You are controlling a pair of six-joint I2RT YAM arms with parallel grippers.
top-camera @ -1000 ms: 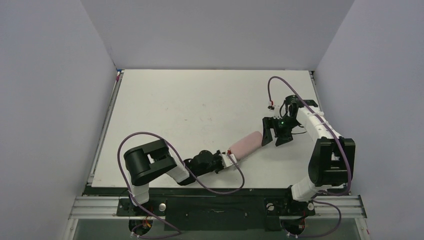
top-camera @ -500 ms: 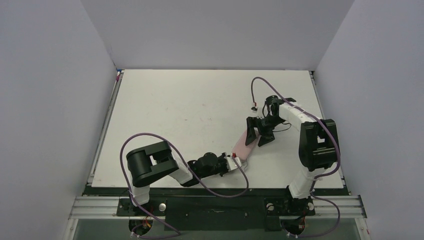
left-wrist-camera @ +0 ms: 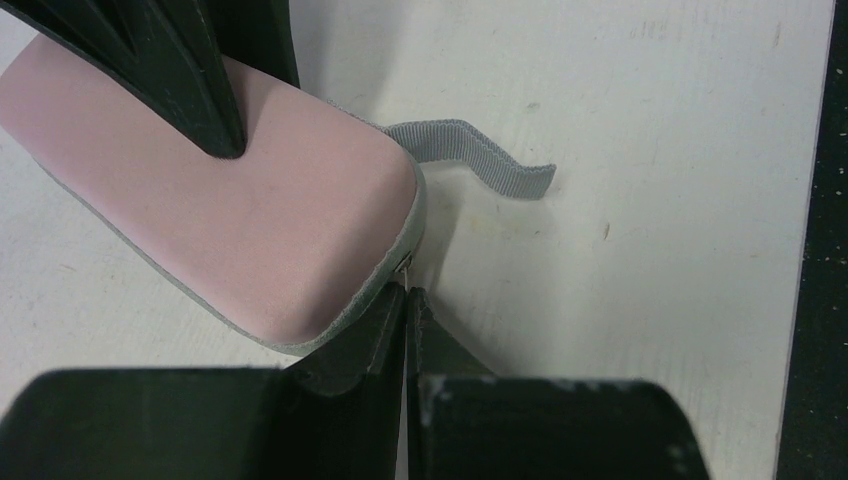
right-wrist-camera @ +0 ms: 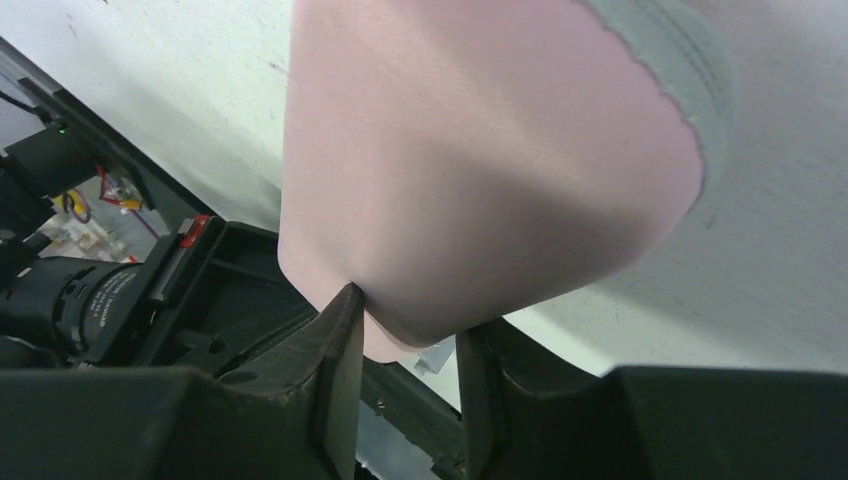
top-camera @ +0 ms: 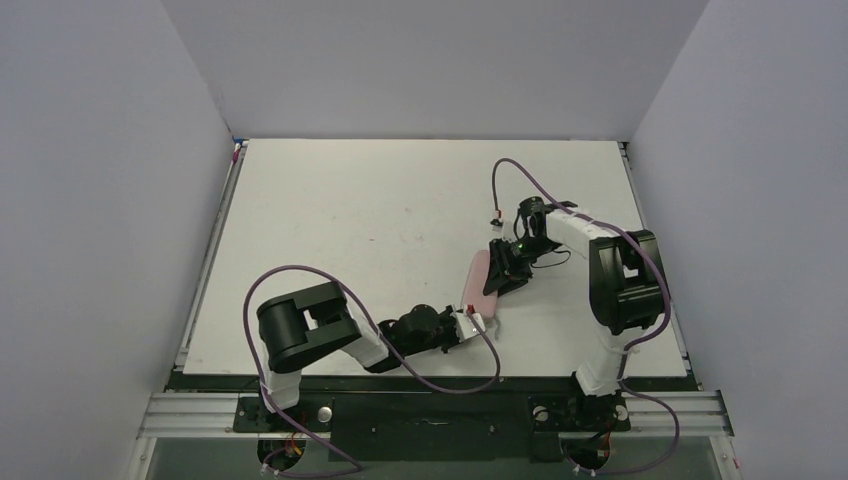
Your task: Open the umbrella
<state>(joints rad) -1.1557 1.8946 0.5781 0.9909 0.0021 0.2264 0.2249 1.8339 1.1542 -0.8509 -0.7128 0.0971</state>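
The case's middle is in my right gripper, away from the zipper pull at its end, so next I open that gripper and take the case (left-wrist-camera: 398,160) beside the grey strap.
The umbrella itself is hidden; only its closed pink case (top-camera: 482,280) shows, lying on the table. My left gripper (top-camera: 478,322) is shut on the small metal zipper pull (left-wrist-camera: 411,262) at the case's near end (left-wrist-camera: 200,230). A grey strap (left-wrist-camera: 470,160) sticks out beside that end. My right gripper (top-camera: 503,270) is at the middle of the case's right long side, its jaws narrowed onto the pink shell (right-wrist-camera: 480,170) with one fingertip (right-wrist-camera: 345,310) touching it. Its fingers (left-wrist-camera: 190,80) also show in the left wrist view, pressing on the case.
The white table (top-camera: 380,200) is enclosed by grey walls on the left, back and right. Its dark front edge (left-wrist-camera: 825,300) runs close to my left gripper. Purple cables (top-camera: 520,170) loop over both arms.
My right gripper moved left onto the case's right long side and narrowed its jaws. The case swung from a slant to nearly straight away from me. My left gripper shifted slightly right.
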